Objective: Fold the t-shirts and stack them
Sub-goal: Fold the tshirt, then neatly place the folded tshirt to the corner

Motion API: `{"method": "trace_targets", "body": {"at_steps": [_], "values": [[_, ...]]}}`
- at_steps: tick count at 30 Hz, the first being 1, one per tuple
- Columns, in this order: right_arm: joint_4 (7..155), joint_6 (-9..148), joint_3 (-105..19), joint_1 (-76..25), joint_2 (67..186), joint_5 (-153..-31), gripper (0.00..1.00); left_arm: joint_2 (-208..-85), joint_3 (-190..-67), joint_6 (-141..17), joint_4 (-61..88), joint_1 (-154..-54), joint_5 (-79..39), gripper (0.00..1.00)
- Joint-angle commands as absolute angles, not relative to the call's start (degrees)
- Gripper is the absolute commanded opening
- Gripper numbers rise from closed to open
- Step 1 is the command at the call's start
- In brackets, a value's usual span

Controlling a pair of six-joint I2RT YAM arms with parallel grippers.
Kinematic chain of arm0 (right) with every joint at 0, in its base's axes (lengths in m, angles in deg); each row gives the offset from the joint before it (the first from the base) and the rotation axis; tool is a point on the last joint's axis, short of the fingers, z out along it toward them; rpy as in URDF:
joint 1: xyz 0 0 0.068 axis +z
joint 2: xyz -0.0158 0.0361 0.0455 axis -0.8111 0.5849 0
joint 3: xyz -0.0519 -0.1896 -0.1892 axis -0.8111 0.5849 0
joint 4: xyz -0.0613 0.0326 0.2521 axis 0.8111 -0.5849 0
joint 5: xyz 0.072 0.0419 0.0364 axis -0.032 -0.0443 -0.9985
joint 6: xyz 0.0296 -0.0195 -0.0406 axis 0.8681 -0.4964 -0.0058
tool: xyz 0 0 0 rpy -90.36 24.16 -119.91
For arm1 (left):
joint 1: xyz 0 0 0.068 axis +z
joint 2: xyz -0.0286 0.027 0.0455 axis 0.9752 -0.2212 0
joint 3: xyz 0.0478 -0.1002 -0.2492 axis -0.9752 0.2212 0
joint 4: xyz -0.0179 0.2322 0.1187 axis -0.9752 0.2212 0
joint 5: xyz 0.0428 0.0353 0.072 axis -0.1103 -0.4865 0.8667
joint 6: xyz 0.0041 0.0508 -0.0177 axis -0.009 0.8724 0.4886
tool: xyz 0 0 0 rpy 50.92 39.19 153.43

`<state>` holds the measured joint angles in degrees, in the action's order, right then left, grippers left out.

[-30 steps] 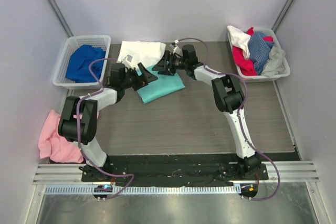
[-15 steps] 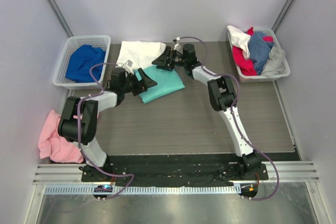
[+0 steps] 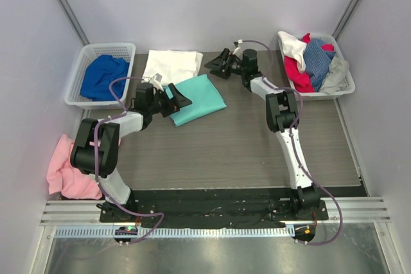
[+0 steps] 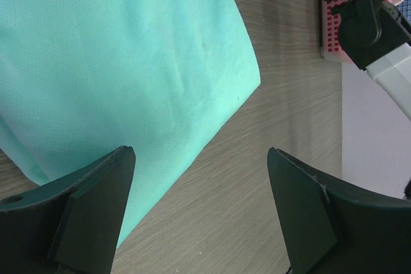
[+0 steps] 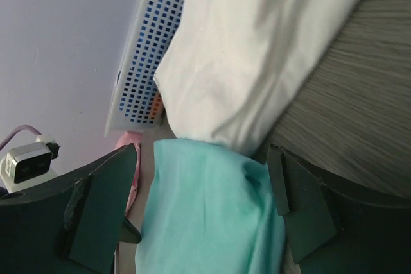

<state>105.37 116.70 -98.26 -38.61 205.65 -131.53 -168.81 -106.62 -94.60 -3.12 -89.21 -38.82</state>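
Note:
My left gripper goes to the mint-green t-shirt next. It should grab the shirt by its short edge [image 3: 169,96] facing the basket with the royal blue shirt.
A folded mint-green t-shirt [image 3: 198,98] lies flat on the table, and a white t-shirt [image 3: 171,65] lies folded just behind it, their edges touching. My left gripper [image 3: 181,97] is open and empty at the mint shirt's left edge. In the left wrist view [image 4: 199,210] one finger is over the mint fabric [image 4: 128,62] and the other over bare table. My right gripper [image 3: 214,67] is open and empty, just right of the white shirt. The right wrist view [image 5: 199,210] looks at the white shirt [image 5: 257,49] and the mint shirt [image 5: 205,222].
A white lattice basket [image 3: 79,75] at the back left holds a royal blue shirt [image 3: 103,76]. A basket [image 3: 347,81] at the back right holds red, white, blue and grey shirts. A pink cloth [image 3: 67,168] lies off the table's left edge. Wood-grain table [image 3: 225,152].
My right gripper has drawn back to the right, off the mint shirt's far edge. The mint shirt lies flat. My left gripper has hardly moved.

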Motion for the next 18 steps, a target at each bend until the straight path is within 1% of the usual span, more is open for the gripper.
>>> {"method": "trace_targets", "body": {"at_steps": [1, 2, 5, 8, 11, 17, 18], "values": [[98.34, 107.52, -88.97, -42.07, 193.56, -126.79, 0.92, -168.02, -108.96, -92.68, -1.11, -89.53, -36.17, 0.89], [90.65, 104.85, -85.12, -42.34, 191.70, -125.11, 0.92, -168.55, -110.18, -92.50, -0.57, -89.53, -35.64, 0.89], [79.98, 97.82, -78.35, -42.69, 186.34, -119.93, 0.92, -170.83, -112.56, -91.97, 1.36, -89.53, -33.62, 0.89], [74.60, 95.08, -73.85, -42.69, 183.51, -117.45, 0.92, -173.81, -115.45, -91.45, 3.47, -89.53, -31.95, 0.90], [70.37, 93.67, -71.99, -42.60, 182.89, -117.27, 0.92, -176.62, -118.44, -91.09, 5.76, -89.53, -31.06, 0.90], [67.64, 90.85, -69.17, -41.90, 182.10, -118.50, 0.92, -178.66, -122.68, -88.20, 13.57, -89.44, -26.76, 0.90], [67.54, 90.24, -69.09, -41.46, 182.01, -118.41, 0.92, -177.88, -122.50, -87.93, 14.36, -89.53, -25.97, 0.91]]}}
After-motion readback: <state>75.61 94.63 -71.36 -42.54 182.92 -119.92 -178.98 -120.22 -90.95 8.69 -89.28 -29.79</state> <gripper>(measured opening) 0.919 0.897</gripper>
